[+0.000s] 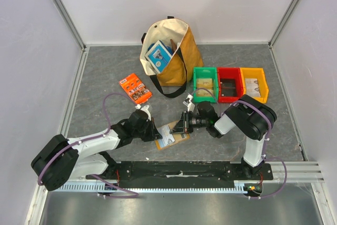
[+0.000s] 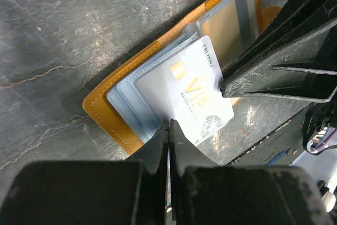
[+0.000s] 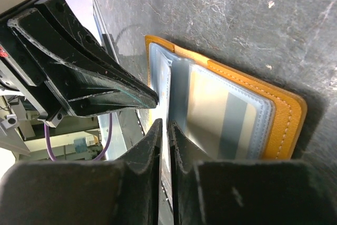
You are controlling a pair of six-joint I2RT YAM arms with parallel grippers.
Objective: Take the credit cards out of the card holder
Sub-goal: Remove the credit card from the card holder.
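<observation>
My right gripper has only the far edge of the half-out white card, so it should retake that edge (image 3: 169, 90) and pull while my left gripper steadies the holder.
The orange-tan card holder (image 1: 181, 136) lies open on the table, pale blue pockets up (image 2: 102, 111) (image 3: 287, 119). A white card printed "VIP" (image 2: 197, 93) sticks halfway out of a middle pocket. My left gripper (image 1: 156, 133) (image 2: 169, 126) is shut and holds the holder down at that card's near edge. My right gripper (image 1: 182, 125) (image 3: 166, 125) is shut on the "VIP" card's far edge, and its tip shows there in the left wrist view (image 2: 225, 85). A pale card with a grey stripe (image 3: 226, 125) sits in the outer pocket. No black card shows.
A tan tote bag (image 1: 184, 61) holding a blue-and-white box (image 1: 159, 56) stands behind. An orange printed packet (image 1: 135, 88) lies at the left. Green (image 1: 205, 68), red (image 1: 229, 69) and yellow (image 1: 253, 69) bins stand in a row at the right.
</observation>
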